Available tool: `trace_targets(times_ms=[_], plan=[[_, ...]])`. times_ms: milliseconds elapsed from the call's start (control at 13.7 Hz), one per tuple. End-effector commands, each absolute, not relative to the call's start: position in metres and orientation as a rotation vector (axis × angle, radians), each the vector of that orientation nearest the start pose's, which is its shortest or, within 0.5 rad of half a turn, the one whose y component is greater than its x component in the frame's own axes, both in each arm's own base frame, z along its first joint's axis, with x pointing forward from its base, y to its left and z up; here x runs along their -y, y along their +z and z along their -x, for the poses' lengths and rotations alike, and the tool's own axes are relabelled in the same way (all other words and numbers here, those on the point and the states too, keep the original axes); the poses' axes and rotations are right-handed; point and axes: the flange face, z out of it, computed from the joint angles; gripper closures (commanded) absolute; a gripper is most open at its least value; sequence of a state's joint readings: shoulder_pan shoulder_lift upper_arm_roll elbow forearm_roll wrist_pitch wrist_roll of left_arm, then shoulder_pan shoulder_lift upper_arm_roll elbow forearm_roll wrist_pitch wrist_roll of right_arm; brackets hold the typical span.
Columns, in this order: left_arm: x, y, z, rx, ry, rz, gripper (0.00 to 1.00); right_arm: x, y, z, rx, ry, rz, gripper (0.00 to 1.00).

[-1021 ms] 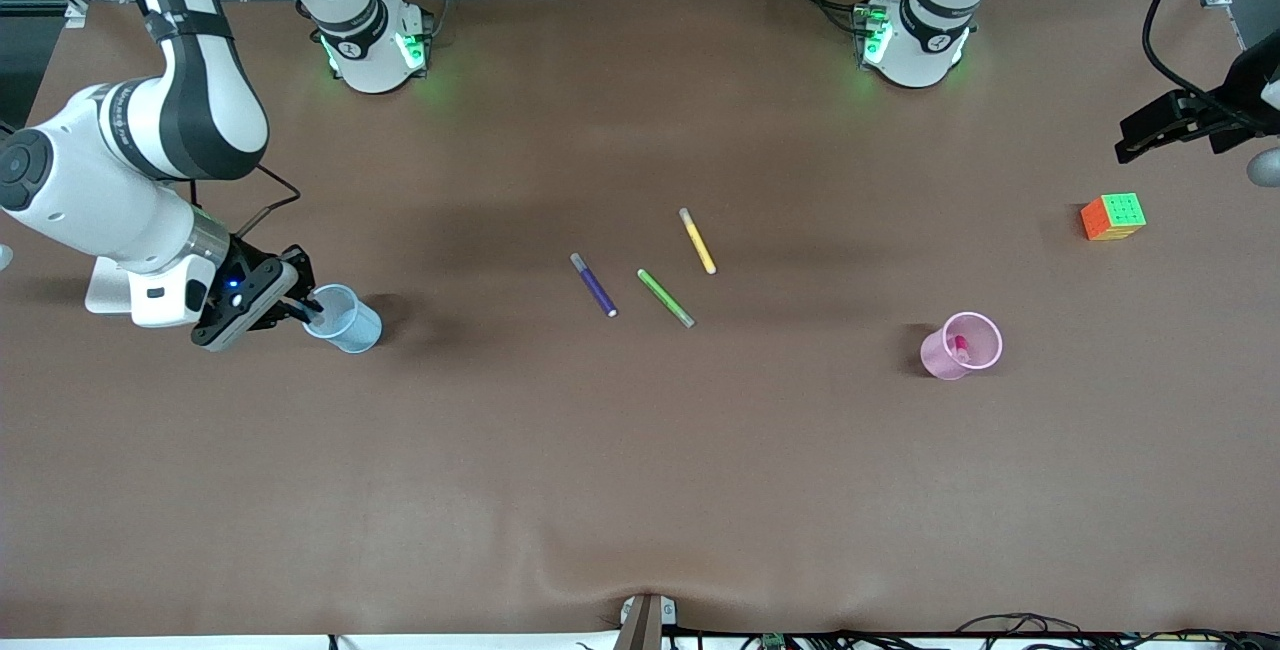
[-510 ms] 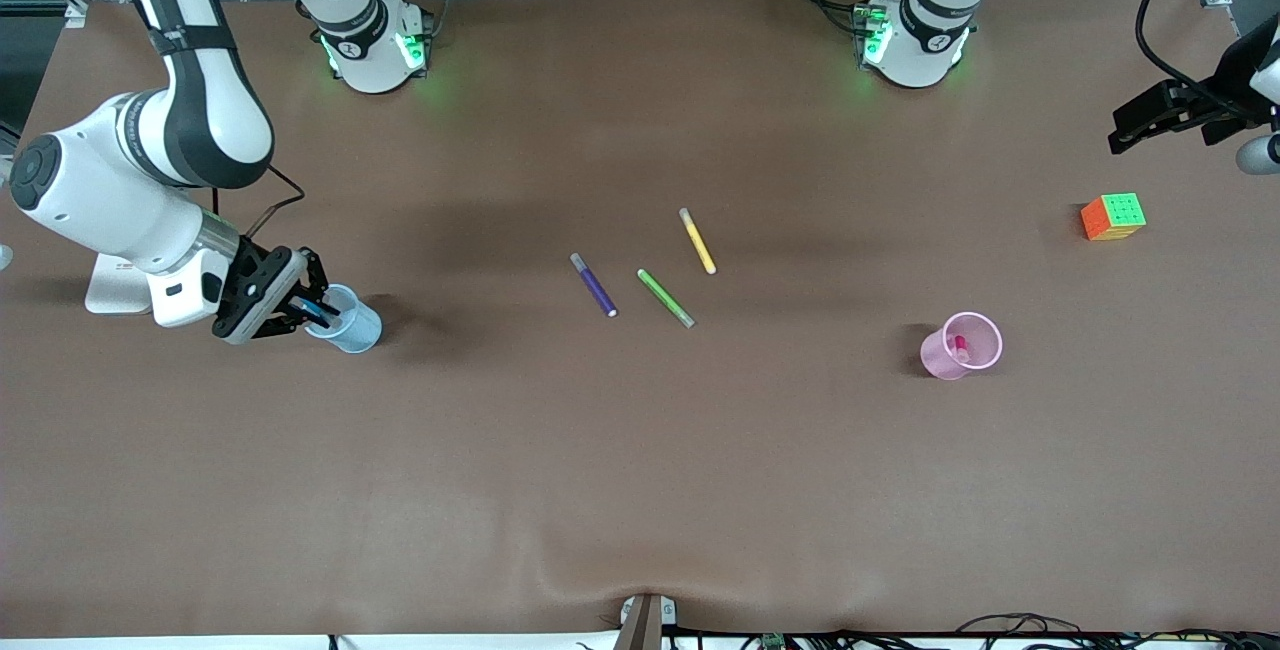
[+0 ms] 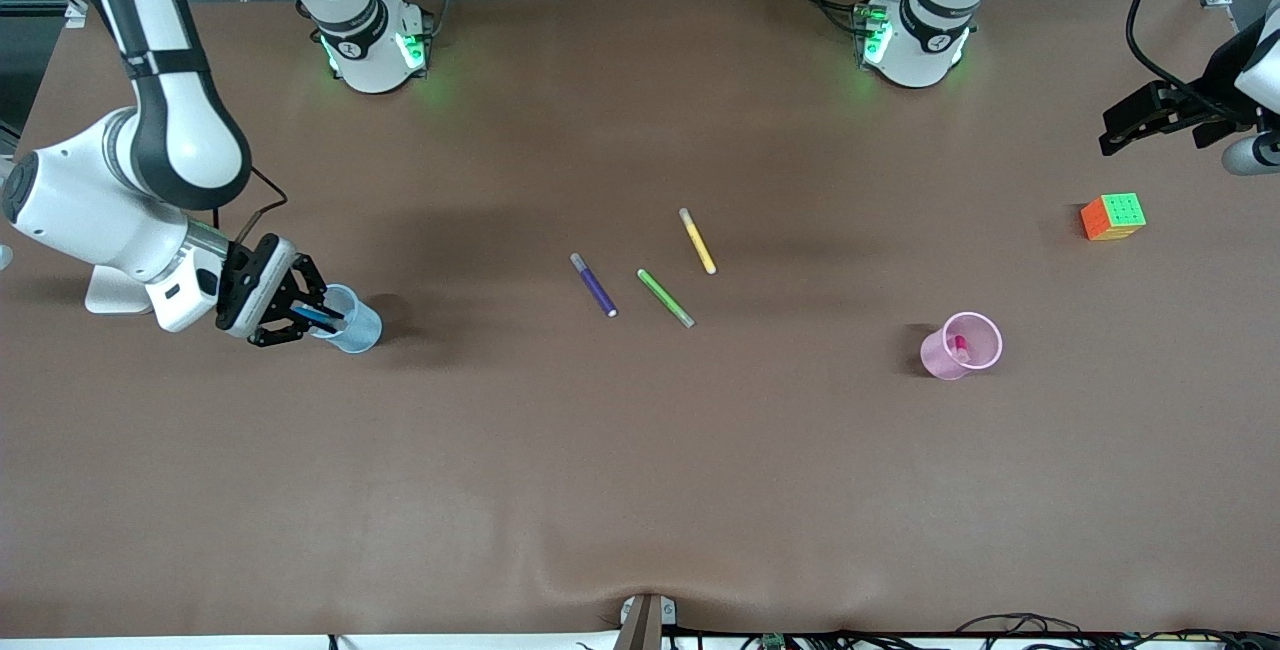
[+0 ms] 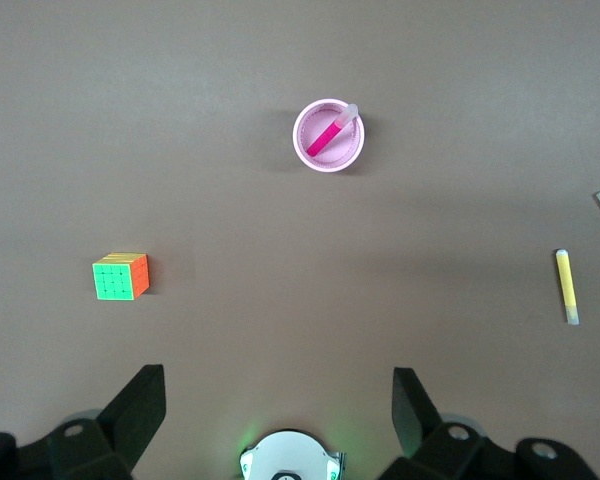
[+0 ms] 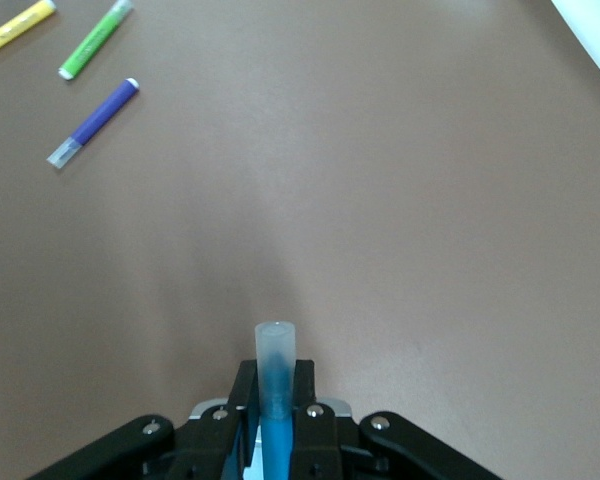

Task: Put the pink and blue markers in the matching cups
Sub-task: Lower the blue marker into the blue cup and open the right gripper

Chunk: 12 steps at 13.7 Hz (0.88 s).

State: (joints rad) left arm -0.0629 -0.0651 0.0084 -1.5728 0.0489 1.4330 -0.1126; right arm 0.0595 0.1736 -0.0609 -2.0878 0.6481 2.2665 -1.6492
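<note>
Next, I release the blue marker with my right gripper inside the light blue cup (image 3: 343, 312), leaning against the inside of the cup.
The light blue cup (image 3: 358, 332) stands toward the right arm's end of the table. My right gripper (image 3: 300, 315) is at the cup's mouth, tilted, shut on the blue marker (image 3: 320, 313), whose tip points into the cup. In the right wrist view the blue marker (image 5: 276, 385) stands clamped between the fingers (image 5: 242, 395). The pale pink cup (image 3: 938, 355) stands toward the left arm's end with the pink marker (image 3: 960, 345) leaning inside it. Both also show in the left wrist view, cup (image 4: 300, 140) and marker (image 4: 325, 138). My left gripper (image 3: 1140, 120) hangs open and empty, high over the table's edge, and waits.
A purple marker (image 3: 594, 285), a green marker (image 3: 666, 298) and a yellow marker (image 3: 698, 241) lie together at the table's middle. A colour cube (image 3: 1113, 216) sits near the left arm's end. A white block (image 3: 105, 292) lies by the right arm's wrist.
My right wrist has swung round beside the blue cup, still holding the blue marker at its mouth. My left gripper has drifted slightly toward the robots' bases.
</note>
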Motion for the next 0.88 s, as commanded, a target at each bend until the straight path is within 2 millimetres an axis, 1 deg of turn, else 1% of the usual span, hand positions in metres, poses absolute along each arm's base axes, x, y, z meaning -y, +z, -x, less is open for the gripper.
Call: trace_targets(times_ms=[0, 73, 146, 219, 365, 583, 802], plan=[[0.02, 0.65, -0.515, 0.091, 0.083, 3.098, 0.0, -0.011, 0.342, -0.568, 1.608, -0.557, 2.139, 1.0], [0.018, 0.65, -0.515, 0.096, 0.079, 3.098, 0.0, -0.004, 0.342, -0.567, 1.628, -0.567, 2.109, 1.0], [0.017, 0.65, -0.516, 0.1, 0.079, 3.098, 0.0, -0.005, 0.341, -0.565, 1.648, -0.581, 2.063, 1.0], [0.014, 0.65, -0.515, 0.105, 0.079, 3.098, 0.0, 0.0, 0.338, -0.563, 1.654, -0.609, 2.028, 1.0], [0.01, 0.648, -0.516, 0.117, 0.084, 3.098, 0.0, 0.011, 0.325, -0.556, 1.681, -0.676, 1.968, 1.0], [0.011, 0.646, -0.521, 0.116, 0.073, 3.1, 0.0, 0.021, 0.3, -0.552, 1.694, -0.754, 1.847, 1.0], [0.011, 0.643, -0.521, 0.116, 0.08, 3.099, 0.0, 0.032, 0.294, -0.549, 1.695, -0.802, 1.772, 1.0]])
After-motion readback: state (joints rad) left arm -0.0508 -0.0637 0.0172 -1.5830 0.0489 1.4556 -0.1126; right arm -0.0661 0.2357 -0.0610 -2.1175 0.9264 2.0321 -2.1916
